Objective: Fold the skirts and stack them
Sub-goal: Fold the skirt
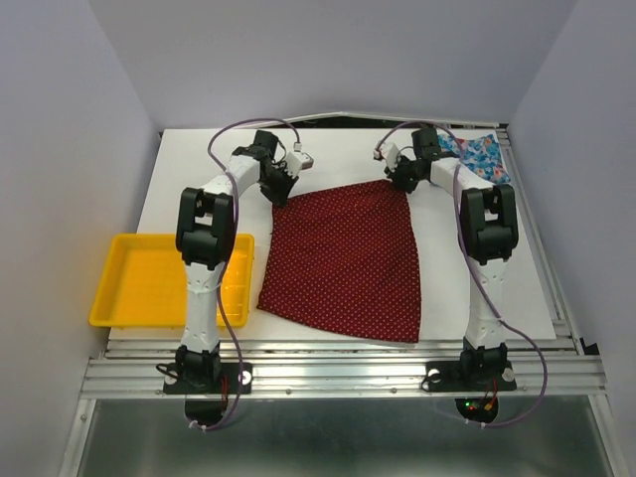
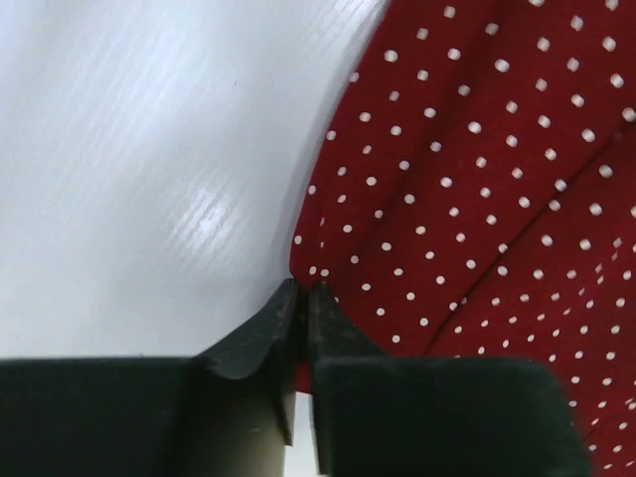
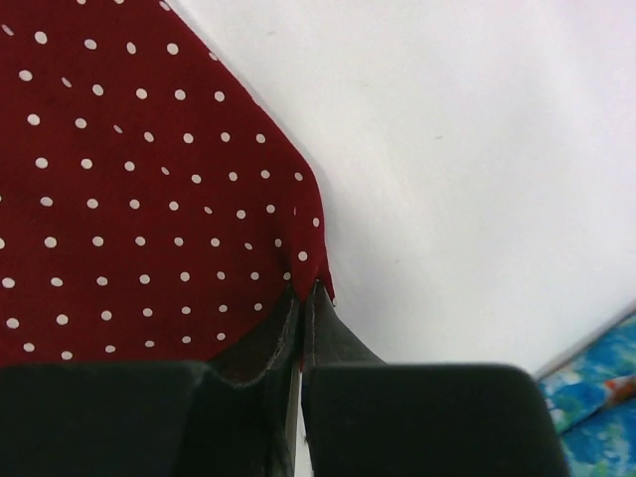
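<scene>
The robot's right gripper will release the far corner of the dark red skirt halfway down the skirt's side edge (image 1: pixel 412 266), folding it over.
A dark red skirt with tiny white dots (image 1: pixel 346 258) lies spread flat in the middle of the white table. My left gripper (image 1: pixel 280 193) is at its far left corner, shut on that corner (image 2: pixel 304 286). At the far right corner my right gripper (image 1: pixel 405 183) is shut on the red cloth too (image 3: pixel 308 288). The bright blue floral skirt (image 1: pixel 480 156) lies folded at the far right corner of the table, behind the right arm; a strip of the blue floral skirt (image 3: pixel 596 397) shows low right in the right wrist view.
A yellow plastic tray (image 1: pixel 139 283) sits at the near left, beside the left arm's base. The white table (image 1: pixel 199 169) ends at grey walls on three sides, with a metal rail along the near edge.
</scene>
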Robot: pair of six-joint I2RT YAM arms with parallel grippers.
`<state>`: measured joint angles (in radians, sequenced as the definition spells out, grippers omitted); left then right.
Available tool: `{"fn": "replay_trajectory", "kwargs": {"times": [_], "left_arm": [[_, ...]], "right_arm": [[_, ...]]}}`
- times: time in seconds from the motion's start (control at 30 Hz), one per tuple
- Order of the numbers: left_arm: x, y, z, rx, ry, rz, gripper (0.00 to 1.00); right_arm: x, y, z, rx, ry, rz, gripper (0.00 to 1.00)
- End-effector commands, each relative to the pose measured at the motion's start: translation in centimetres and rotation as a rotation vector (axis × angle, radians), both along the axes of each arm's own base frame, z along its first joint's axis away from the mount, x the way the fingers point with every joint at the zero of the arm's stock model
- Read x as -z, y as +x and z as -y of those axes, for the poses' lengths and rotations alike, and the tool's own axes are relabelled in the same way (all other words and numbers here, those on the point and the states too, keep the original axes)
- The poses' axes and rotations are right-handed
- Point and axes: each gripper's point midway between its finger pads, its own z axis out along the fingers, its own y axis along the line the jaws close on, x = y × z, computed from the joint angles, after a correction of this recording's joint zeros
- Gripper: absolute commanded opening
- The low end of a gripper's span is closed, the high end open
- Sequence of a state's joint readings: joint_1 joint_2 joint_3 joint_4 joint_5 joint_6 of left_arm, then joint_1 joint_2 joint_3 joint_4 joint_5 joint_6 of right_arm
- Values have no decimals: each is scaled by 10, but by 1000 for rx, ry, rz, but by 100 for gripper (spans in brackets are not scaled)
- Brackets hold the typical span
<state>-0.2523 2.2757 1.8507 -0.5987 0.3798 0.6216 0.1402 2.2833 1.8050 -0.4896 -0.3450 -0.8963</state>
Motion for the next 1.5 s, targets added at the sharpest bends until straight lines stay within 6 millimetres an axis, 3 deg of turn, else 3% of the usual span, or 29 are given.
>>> {"fn": "replay_trajectory", "kwargs": {"times": [0.0,0.1,0.23,0.27,0.3,0.33,0.37,0.4,0.43,0.47,0.5,0.53,0.6,0.63,0.67,0.7,0.73,0.77,0.8,0.83,0.9,0.93,1.03,1.13,1.17,1.23,1.27,1.47], "left_arm": [[-11,14,5,-25,-43,20,1],[-34,37,8,-75,-70,119,0],[-94,69,5,-134,-81,297,0],[-108,76,5,-144,-87,344,0],[-117,76,3,-148,-86,366,0],[-137,75,1,-152,-88,409,0],[-147,76,0,-141,-86,438,0],[-155,72,0,-133,-88,454,0],[-166,62,-2,-125,-92,471,0],[-172,58,-2,-109,-91,492,0],[-174,50,-2,-94,-93,491,0],[-174,33,-2,-79,-88,484,0],[-173,17,0,-41,-81,492,0],[-165,-5,0,-22,-75,474,0],[-164,-13,1,-8,-75,485,0],[-159,-24,1,8,-68,481,0],[-144,-47,0,40,-43,465,0],[-139,-56,0,57,-33,468,0],[-131,-67,0,77,-22,461,0],[-104,-87,-4,94,0,409,0],[-99,-107,0,129,1,421,0],[-83,-125,-2,147,10,389,2],[-58,-157,7,192,-2,332,24],[-42,-178,8,209,0,291,64],[-47,-180,7,203,-6,303,76],[-55,-183,7,204,-22,319,79],[-57,-186,6,209,-19,316,80],[-77,-184,3,249,5,357,81]], "right_arm": [[-11,51,16,127,-51,167,1],[-48,82,18,189,-31,273,1],[-105,100,17,221,7,382,1],[-131,98,16,220,22,419,1],[-135,92,16,216,24,417,1],[-144,87,16,210,27,424,1],[-173,76,15,193,37,460,1],[-180,67,15,179,39,460,1],[-169,54,15,168,34,425,1],[-170,43,14,145,35,417,1],[-194,29,14,131,44,447,1],[-176,12,14,118,38,397,1],[-172,-16,9,79,60,345,1],[-186,-32,8,63,74,354,1],[-162,-55,0,30,87,278,1],[-154,-71,1,29,92,233,1],[-161,-88,-6,9,102,237,1],[-132,-113,-8,4,102,158,1],[-125,-127,-14,-15,106,138,1],[-117,-141,-18,-28,111,113,1],[-110,-164,-22,-26,134,85,1],[-89,-184,-24,-35,134,27,1],[-64,-217,-25,-52,142,-57,1],[-59,-241,-27,-76,163,-109,22],[-61,-247,-29,-89,177,-122,41],[-70,-254,-27,-96,175,-113,62],[-72,-256,-23,-113,149,-96,66],[-76,-257,-14,-166,68,-44,66]]}}
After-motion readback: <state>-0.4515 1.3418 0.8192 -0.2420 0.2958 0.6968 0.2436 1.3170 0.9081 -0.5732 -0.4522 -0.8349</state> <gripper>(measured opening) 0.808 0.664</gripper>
